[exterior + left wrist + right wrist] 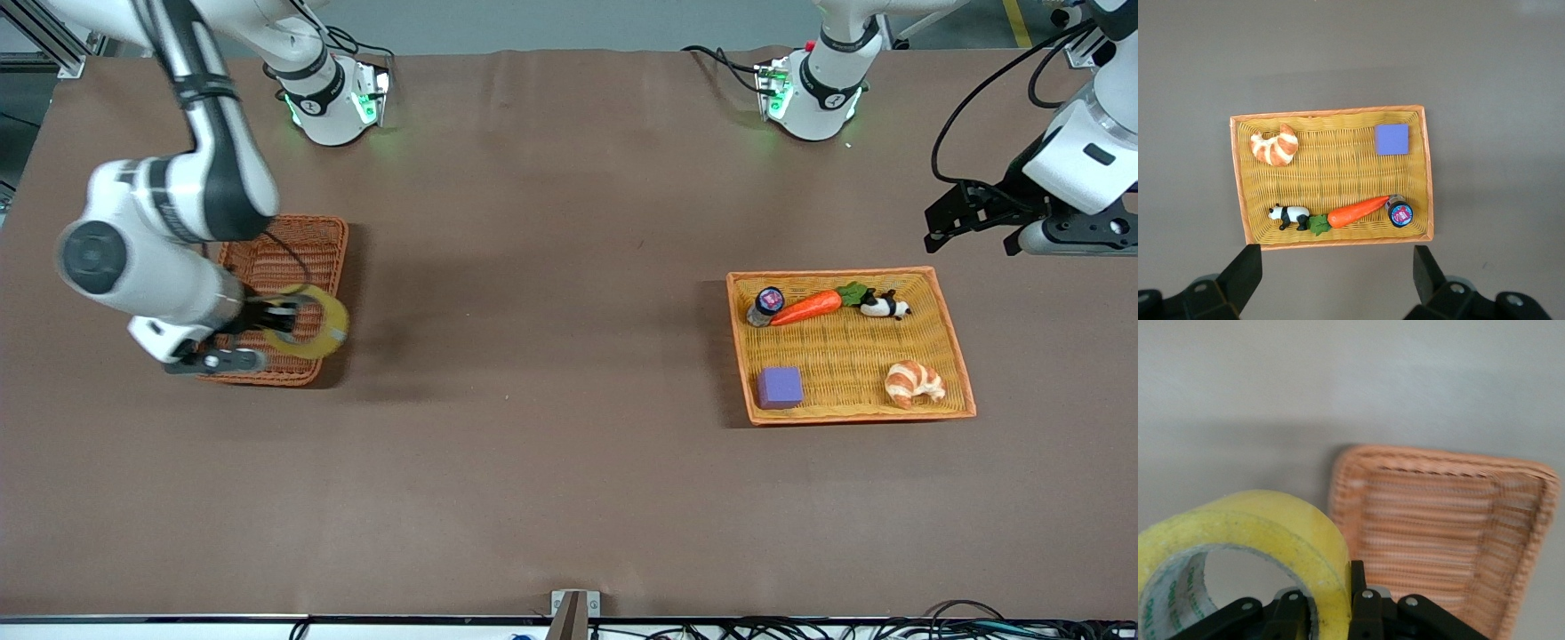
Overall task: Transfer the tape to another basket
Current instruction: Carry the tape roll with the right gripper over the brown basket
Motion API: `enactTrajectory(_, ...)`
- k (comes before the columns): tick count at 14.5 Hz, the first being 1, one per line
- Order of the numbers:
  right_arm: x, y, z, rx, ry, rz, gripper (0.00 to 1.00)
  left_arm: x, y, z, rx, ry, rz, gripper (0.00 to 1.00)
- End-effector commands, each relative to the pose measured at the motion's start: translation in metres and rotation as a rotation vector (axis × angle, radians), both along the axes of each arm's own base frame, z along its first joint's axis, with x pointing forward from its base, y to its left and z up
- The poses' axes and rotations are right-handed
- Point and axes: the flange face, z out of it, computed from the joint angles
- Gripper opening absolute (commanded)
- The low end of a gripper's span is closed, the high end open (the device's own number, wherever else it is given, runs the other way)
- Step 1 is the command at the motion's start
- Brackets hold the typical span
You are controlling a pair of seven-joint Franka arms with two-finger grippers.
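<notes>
Next, my right gripper releases the tape in the middle of the reddish-brown wicker basket (283,302) (1428,579). The tape is now held beside the basket, on the side facing the yellow basket, so it's too early to let go.
The tape (313,325), a yellowish roll with a wide hole, hangs in my right gripper (274,322), held above the table. It is beside the reddish-brown wicker basket (298,238) at the right arm's end of the table, on the side facing the orange-yellow basket. In the right wrist view the gripper (1331,588) is shut on the tape (1258,530), one finger in the hole and one outside the wall. The basket (1438,533) shows empty below. My left gripper (969,233) is open and empty over bare table beside the lighter basket; it also shows in the left wrist view (1336,270).
The lighter orange-yellow basket (944,298) at the left arm's end holds a carrot (807,308), a toy panda (883,307), a croissant (913,383), a purple block (780,388) and a small jar (766,304). It also shows in the left wrist view (1331,115).
</notes>
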Motion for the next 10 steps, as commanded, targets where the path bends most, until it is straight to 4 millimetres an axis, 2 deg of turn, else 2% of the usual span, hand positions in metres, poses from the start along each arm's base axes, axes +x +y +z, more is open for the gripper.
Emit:
enactTrajectory(1,-0.043,-0.052,-0.03,0.025,-0.015,0.073,0.0,0.004,0.0,0.004,0.004,0.009,-0.004,1.0)
enactTrajectory(3,-0.064,-0.088,-0.057,0.033,-0.037,0.1,0.0,0.003,0.001,0.004,0.005,0.009,-0.009,1.0)
enactTrajectory(4,-0.074,-0.095,-0.071,0.033,-0.041,0.099,0.0,0.002,0.002,0.003,0.007,0.019,-0.015,1.0)
enactTrajectory(6,-0.094,-0.094,-0.1,0.024,-0.068,0.102,0.01,0.001,0.002,0.002,0.01,0.035,-0.031,1.0)
enactTrajectory(7,-0.099,-0.095,-0.108,0.02,-0.085,0.118,0.01,0.0,0.002,0.001,0.01,0.04,-0.031,1.0)
enactTrajectory(10,-0.101,-0.107,-0.116,0.014,-0.094,0.117,0.01,-0.002,0.005,0.0,0.011,0.06,-0.024,1.0)
